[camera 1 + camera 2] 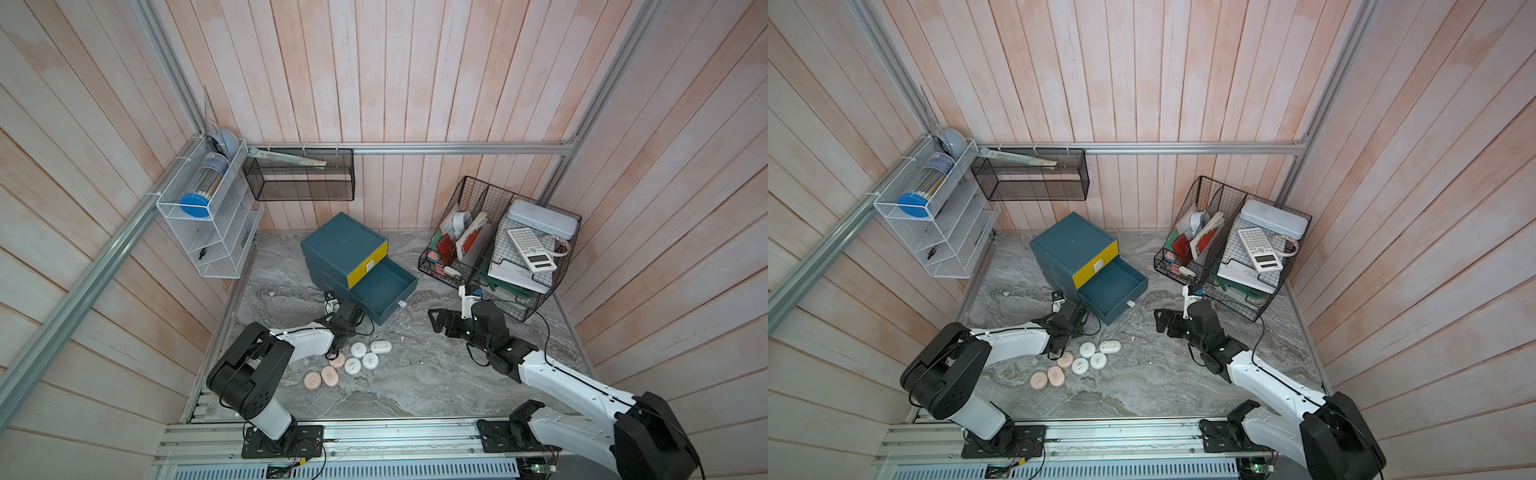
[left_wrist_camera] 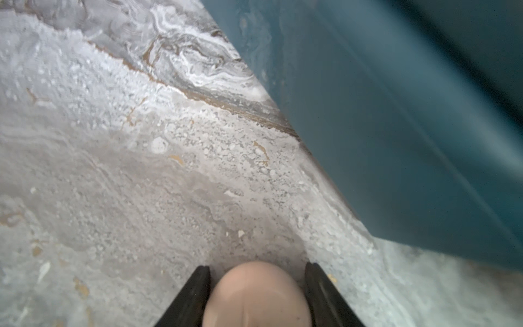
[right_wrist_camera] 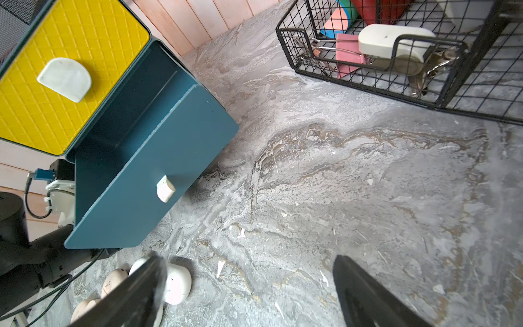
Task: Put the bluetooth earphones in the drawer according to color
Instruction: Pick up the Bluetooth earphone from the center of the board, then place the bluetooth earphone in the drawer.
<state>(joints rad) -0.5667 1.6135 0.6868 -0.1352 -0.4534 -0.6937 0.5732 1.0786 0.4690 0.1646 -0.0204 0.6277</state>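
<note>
The pale pink earphone case, now just above the marble table, will be let go by my left gripper from high above the open teal drawer's bottom, to land near its white tab (image 1: 386,294).
My left gripper (image 2: 257,267) is shut on a pale pink earphone case (image 2: 256,297), just above the marble table beside the teal drawer wall (image 2: 396,141). In both top views the left wrist (image 1: 347,318) sits at the near left corner of the dark teal cabinet (image 1: 343,245), whose bottom drawer (image 1: 384,286) is pulled out and looks bare inside. Three pink cases (image 1: 330,377) and several white cases (image 1: 370,360) lie on the table near the left arm. My right gripper (image 3: 249,263) hangs open over bare table, right of the open drawer (image 3: 135,136).
A black wire basket (image 1: 498,257) with a calculator and stationery stands at the back right. On the left wall hangs a white wire rack (image 1: 208,224), and a black mesh shelf (image 1: 299,178) is on the back wall. The yellow drawer front (image 1: 368,262) is closed.
</note>
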